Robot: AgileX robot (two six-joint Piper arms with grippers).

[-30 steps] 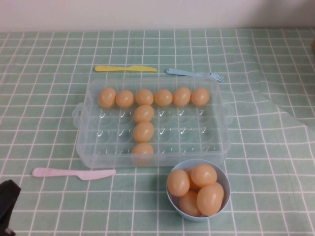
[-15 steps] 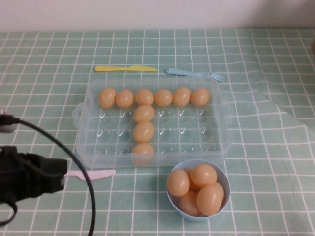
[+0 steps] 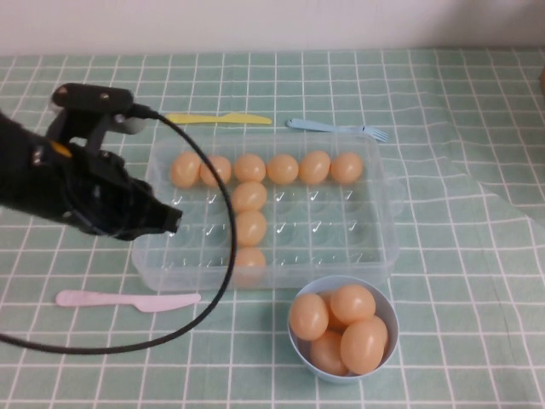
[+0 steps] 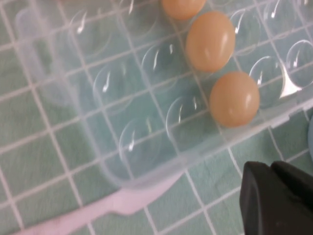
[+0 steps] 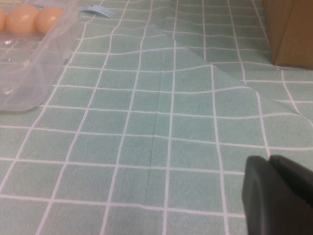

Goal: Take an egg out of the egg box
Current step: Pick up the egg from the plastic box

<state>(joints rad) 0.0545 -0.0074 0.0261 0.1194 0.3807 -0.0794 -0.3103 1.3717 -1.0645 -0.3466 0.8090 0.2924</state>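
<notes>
My left gripper is to move next to the nearest egg of the column [image 3: 249,266] [image 4: 234,99], beside the near rim of the egg box, and it will close there.
The clear egg box [image 3: 341,239] lies mid-table. It holds a far row of several tan eggs [image 3: 283,169] and a column of three eggs [image 3: 249,228] toward its near rim. My left gripper [image 3: 170,220] is shut and empty, hovering over the box's left edge, left of the column. In the left wrist view the left gripper [image 4: 271,169] sits near the box's near rim [image 4: 142,171], close to the nearest egg [image 4: 234,99]. My right gripper [image 5: 271,164] is shut and empty above bare cloth, out of the high view; the box corner [image 5: 29,73] shows far from it.
A light-blue bowl [image 3: 387,311] with several eggs stands at the box's near right. A pink knife [image 3: 128,300] lies near left, a yellow knife [image 3: 217,118] and a blue fork [image 3: 336,129] behind the box. A brown box [image 5: 288,32] stands at far right. The cloth has a fold [image 3: 477,183].
My left arm has swung up from the near left corner of the table to over the egg box's left side. The eggs and the box have not moved.
</notes>
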